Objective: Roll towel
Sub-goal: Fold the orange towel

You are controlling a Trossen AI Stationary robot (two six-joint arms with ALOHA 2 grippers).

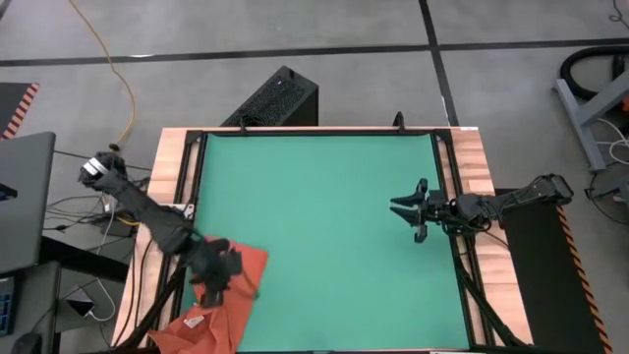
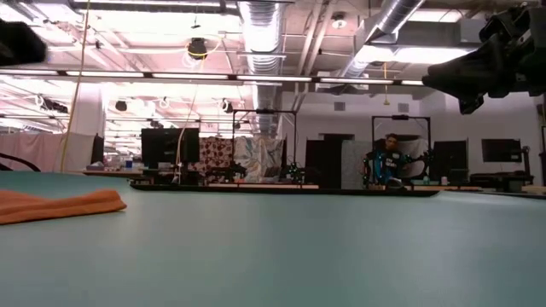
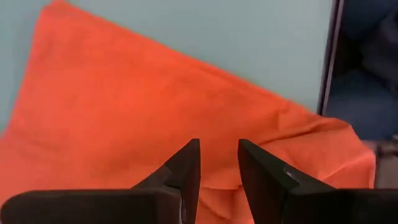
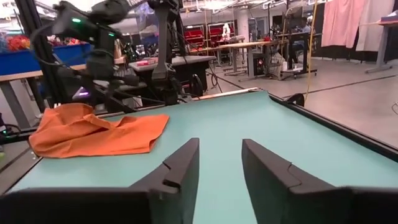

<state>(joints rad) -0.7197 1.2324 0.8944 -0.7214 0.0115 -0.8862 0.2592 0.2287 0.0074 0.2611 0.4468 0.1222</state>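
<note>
The left gripper should next move to the orange-red towel's near part (image 1: 190, 333), next to the white tag of the towel, and close there.
The orange-red towel (image 1: 254, 264) lies rumpled on the near left corner of the green mat (image 1: 324, 216). Its near part, with the white tag (image 1: 192, 320), reaches past the mat's left edge. It also shows as a low heap in the low view (image 2: 60, 205) and from the right wrist (image 4: 93, 134). My left gripper (image 3: 219, 152) hovers over the towel (image 3: 124, 106), pointing steeply down, open, with nothing between its fingers. My right gripper (image 1: 405, 209) is held level above the mat's right edge, open and empty (image 4: 219, 152).
Most of the mat between the two arms is bare. Black frame rails (image 1: 197, 177) run along the mat's left and right sides. A black box (image 1: 277, 98) sits beyond the far edge. A laptop (image 1: 25, 197) and cables lie off the table's left side.
</note>
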